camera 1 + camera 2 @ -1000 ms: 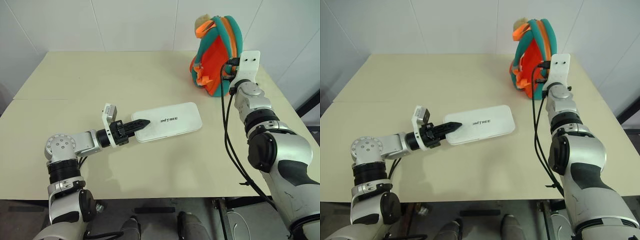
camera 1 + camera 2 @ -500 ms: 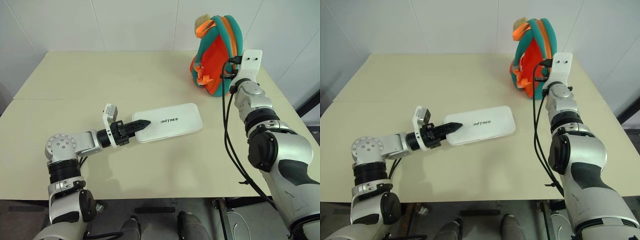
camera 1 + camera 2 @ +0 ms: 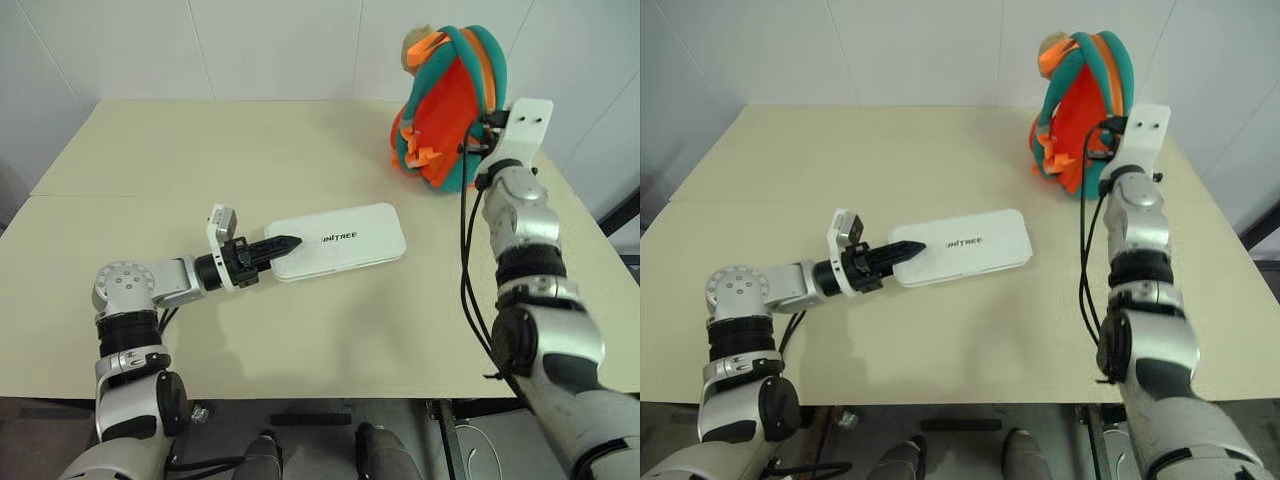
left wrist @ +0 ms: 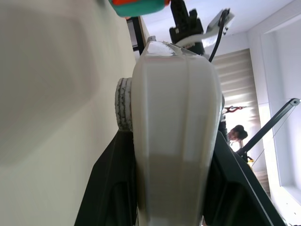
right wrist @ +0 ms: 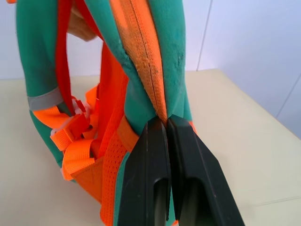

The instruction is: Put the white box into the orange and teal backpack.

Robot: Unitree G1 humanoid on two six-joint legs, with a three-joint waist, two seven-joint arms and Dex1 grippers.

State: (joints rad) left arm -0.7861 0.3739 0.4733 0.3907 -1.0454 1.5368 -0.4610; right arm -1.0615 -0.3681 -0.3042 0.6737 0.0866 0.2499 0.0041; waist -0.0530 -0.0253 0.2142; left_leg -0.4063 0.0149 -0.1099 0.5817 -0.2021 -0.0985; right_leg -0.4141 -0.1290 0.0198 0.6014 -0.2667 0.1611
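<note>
Next, my right gripper lets go of the backpack on the table [image 3: 472, 285] beside the loose end of the white box.
The white box [image 3: 345, 239] is held level just above the beige table [image 3: 200, 160], dark lettering up. My left gripper [image 3: 285, 243] is shut on its left end, arm low and level over the table. In the left wrist view the box [image 4: 174, 113] runs away between the black fingers [image 4: 109, 188]. The orange and teal backpack [image 3: 452, 100] stands tilted at the table's far right. My right gripper [image 5: 162, 121] is shut on the backpack's orange zip seam [image 5: 141, 52] between the teal edges; in the eye views the white wrist mount [image 3: 527, 124] hides its fingers.
White walls rise close behind the table. The backpack stands near the table's far right corner, and the table's right edge [image 3: 585, 215] runs under my right arm. Orange straps and buckles [image 5: 75, 141] hang on the backpack's side that faces the box.
My right arm has drawn back and to the right, with the backpack's top pulled along and the pack tipped. The left gripper and the box have stayed put.
</note>
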